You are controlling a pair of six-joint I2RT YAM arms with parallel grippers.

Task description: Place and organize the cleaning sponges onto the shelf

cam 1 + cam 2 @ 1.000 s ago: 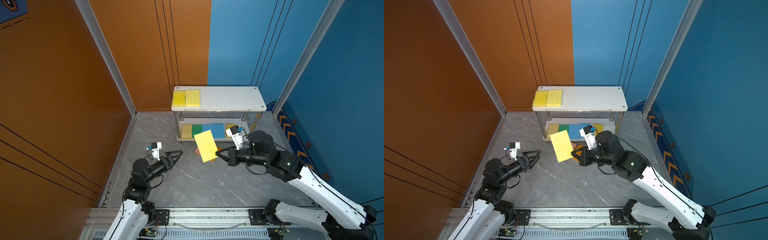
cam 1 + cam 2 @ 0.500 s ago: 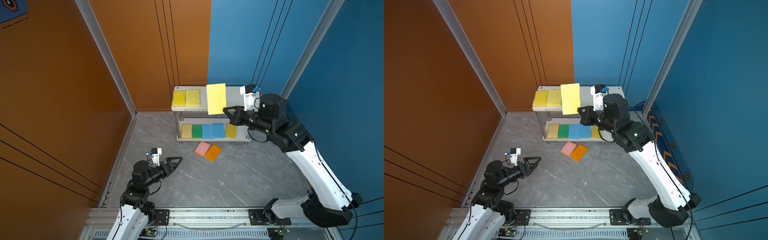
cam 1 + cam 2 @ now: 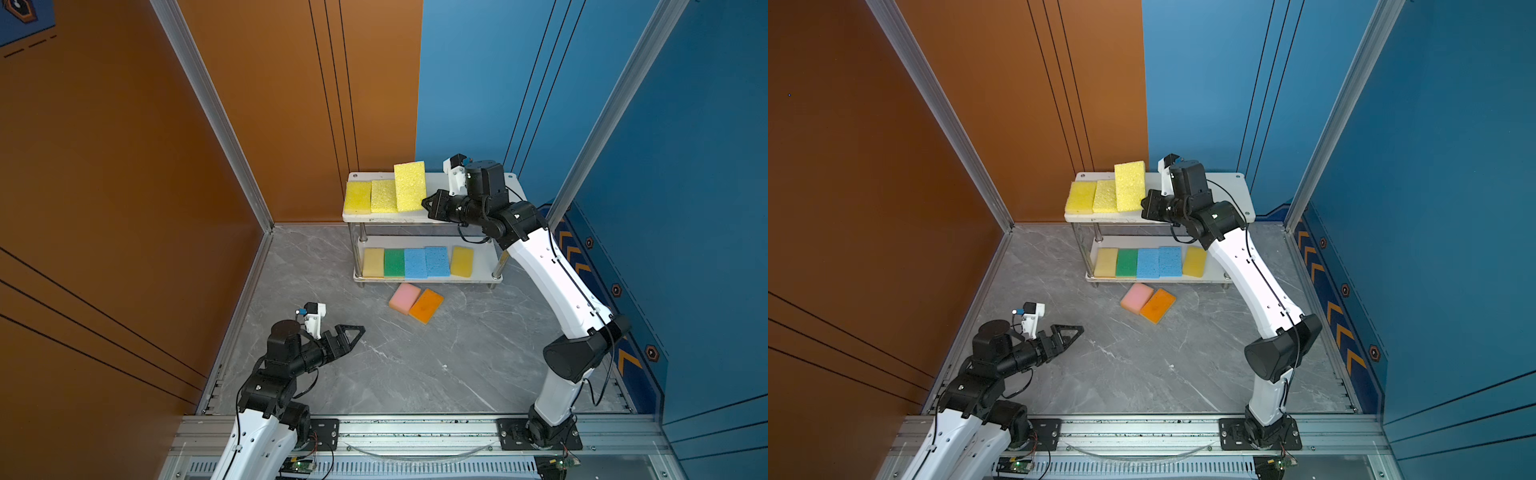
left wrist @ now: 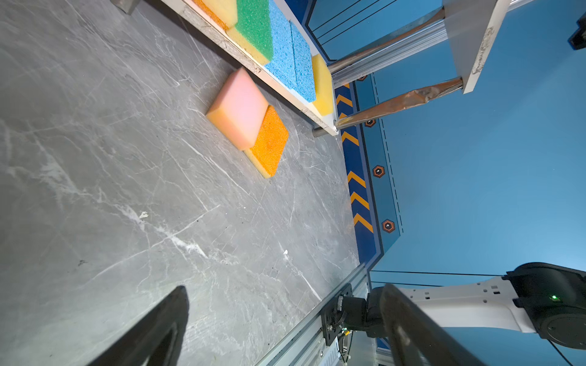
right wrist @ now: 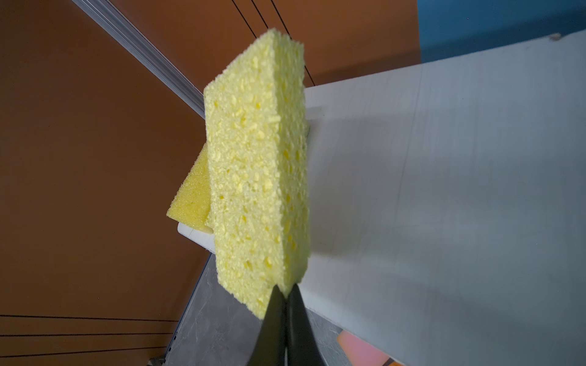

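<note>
The robot's right gripper will release the coarse-pored yellow sponge, now held on edge over the board, on the shelf's top board [image 3: 418, 198] [image 5: 345, 201], beside the two flat yellow sponges.
My right gripper [image 3: 426, 204] is shut on the lower corner of a coarse-pored yellow sponge [image 3: 410, 186], holding it on edge over the shelf's top board [image 3: 478, 216], right beside two yellow sponges [image 3: 370, 197] lying flat there. In the right wrist view the fingers [image 5: 286, 290] pinch that sponge [image 5: 257, 177]. The lower board carries a yellow, a green [image 3: 393, 262], two blue [image 3: 426, 262] and another yellow sponge. On the floor in front lie a pink sponge [image 3: 404, 297] and an orange sponge [image 3: 425, 305]. My left gripper [image 3: 353, 334] hangs open and empty above the floor.
Orange and blue walls close in the cell behind and beside the shelf [image 3: 1225, 195]. An aluminium rail [image 3: 415, 432] runs along the front edge. Grey marble floor [image 3: 415, 365] stretches between the left gripper and the loose sponges.
The right arm carried the already raised yellow sponge forward over the top board, next to the two yellow sponges. The left gripper moved lower.
</note>
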